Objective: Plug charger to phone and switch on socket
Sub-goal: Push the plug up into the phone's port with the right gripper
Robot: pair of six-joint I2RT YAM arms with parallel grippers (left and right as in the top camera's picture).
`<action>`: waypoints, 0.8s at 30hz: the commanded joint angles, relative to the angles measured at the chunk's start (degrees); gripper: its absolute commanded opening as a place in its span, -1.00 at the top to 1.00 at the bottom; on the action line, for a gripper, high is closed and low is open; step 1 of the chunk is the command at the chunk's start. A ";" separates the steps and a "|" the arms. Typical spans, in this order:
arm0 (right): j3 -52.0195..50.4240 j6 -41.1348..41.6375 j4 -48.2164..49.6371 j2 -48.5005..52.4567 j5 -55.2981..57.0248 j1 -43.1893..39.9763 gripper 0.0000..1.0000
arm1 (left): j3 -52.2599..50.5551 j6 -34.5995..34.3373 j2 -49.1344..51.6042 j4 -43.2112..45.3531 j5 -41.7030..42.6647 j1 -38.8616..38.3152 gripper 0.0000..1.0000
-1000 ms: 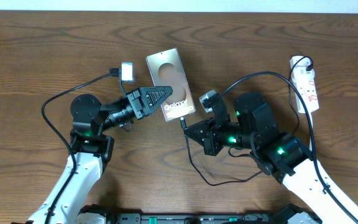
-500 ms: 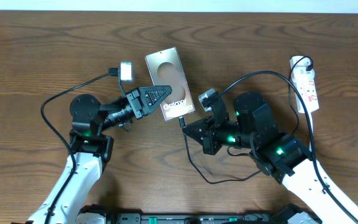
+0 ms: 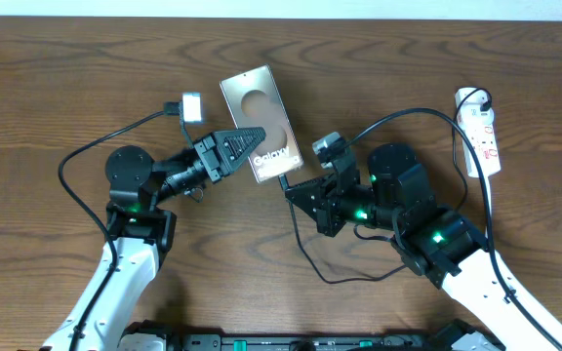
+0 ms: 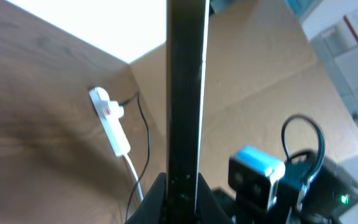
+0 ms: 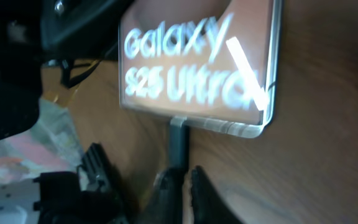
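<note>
The connector's metal tip shows below the phone's bottom edge, with my right gripper at its tail. I should take a new grip on the connector's black body (image 5: 179,146) and push deeper.
The phone (image 3: 259,122) is held tilted over the table, its silvery-beige "Galaxy" face up. My left gripper (image 3: 245,147) is shut on its left long side; in the left wrist view the phone (image 4: 185,93) is a dark edge-on bar rising from my left gripper (image 4: 182,190). The charger's connector (image 5: 178,140) sits in the phone's (image 5: 191,62) bottom edge. My right gripper (image 5: 186,177) is closed to a thin slit around its tail. In the overhead view the charger cable (image 3: 305,261) loops below my right gripper (image 3: 292,191). The socket (image 3: 480,130) lies far right.
The white power strip with its black plug and white cord also shows in the left wrist view as the socket (image 4: 110,121). The right wrist's blue-topped camera (image 4: 257,177) is close beside the phone. Brown wooden table (image 3: 66,88) surrounds everything.
The phone, with my left gripper on it, has shifted slightly up and left. My right gripper followed up-left, keeping the connector at the phone's bottom edge.
</note>
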 commanded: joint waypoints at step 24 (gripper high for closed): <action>1.09 -1.64 -6.32 -0.02 12.15 6.73 0.60 | 0.98 4.85 -0.46 -4.04 -2.78 -1.01 0.85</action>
